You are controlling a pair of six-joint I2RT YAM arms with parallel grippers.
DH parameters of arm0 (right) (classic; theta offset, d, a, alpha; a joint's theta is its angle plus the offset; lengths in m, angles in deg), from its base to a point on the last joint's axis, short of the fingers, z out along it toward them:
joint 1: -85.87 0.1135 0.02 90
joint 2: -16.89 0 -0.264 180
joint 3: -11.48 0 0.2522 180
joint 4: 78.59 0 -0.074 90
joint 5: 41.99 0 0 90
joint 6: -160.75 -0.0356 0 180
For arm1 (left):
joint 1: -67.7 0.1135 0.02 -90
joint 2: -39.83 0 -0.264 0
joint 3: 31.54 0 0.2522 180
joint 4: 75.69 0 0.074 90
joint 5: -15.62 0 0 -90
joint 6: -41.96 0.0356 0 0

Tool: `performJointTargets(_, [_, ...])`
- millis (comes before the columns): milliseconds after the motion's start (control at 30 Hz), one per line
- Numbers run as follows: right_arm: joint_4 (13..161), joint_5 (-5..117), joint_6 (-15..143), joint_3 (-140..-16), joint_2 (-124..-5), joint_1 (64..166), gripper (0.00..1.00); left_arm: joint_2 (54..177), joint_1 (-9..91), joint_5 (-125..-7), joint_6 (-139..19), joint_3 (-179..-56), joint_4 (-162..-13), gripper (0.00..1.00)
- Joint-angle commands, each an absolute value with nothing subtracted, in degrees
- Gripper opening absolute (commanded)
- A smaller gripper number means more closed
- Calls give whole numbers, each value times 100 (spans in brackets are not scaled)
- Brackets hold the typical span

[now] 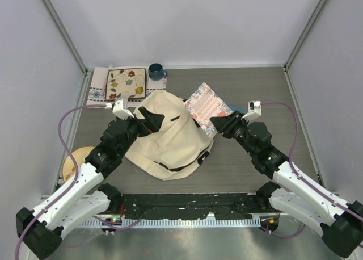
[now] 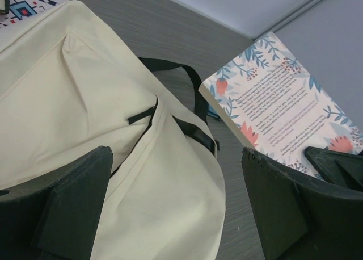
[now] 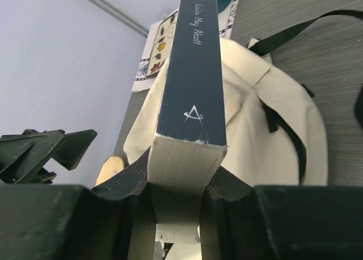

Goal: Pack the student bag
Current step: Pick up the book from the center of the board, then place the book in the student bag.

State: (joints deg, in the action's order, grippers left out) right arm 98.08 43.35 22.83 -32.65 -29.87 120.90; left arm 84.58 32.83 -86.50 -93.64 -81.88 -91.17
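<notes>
Next, I close my left gripper on the student bag's flap edge [image 1: 197,159] beside the small black tabs, because the bag needs opening for the book.
The student bag [image 1: 170,138] is a cream fabric backpack with black straps, lying flat in the middle of the table. It also shows in the left wrist view [image 2: 85,118] and the right wrist view [image 3: 272,118]. My left gripper [image 1: 151,121] is open and empty over the bag's upper left part, its jaws wide apart [image 2: 178,209]. My right gripper [image 1: 219,124] is shut on a book [image 1: 207,105] with a floral cover, held at the bag's upper right edge. The book's dark blue spine [image 3: 193,67] runs up between the right gripper's [image 3: 184,186] fingers.
A floral placemat [image 1: 126,84] on a white cloth lies at the back left, with a blue mug [image 1: 156,72] beside it. A round wooden piece [image 1: 76,160] sits at the left edge. Grey walls and frame posts enclose the table.
</notes>
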Motion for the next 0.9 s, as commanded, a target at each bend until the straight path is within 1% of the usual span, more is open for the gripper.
performJointTargets(0, [9820, 3607, 2732, -3498, -2400, 12068, 1, 8597, 3263, -8503, -8593, -8651, -9613, 100])
performJointTargets(167, [9021, 2695, 2786, -3506, -1924, 12068, 1, 8921, 3255, -7634, -8153, -8819, -9719, 100])
performJointTargets(300, [8581, 2148, 2830, -3463, -1511, 12068, 1, 9220, 3114, -7456, -7767, -8968, -9841, 99])
performJointTargets(533, [8167, 1646, 2830, -3480, -1220, 12068, 1, 9905, 1921, -7640, -6757, -9530, -10237, 99])
performJointTargets(733, [7868, 1637, 3041, -3761, -1440, 12068, 1, 10600, 1199, -7527, -6535, -9891, -10352, 93])
performJointTargets(867, [7771, 1637, 3102, -3876, -1528, 12068, 1, 11293, 917, -7526, -6553, -10146, -10404, 87])
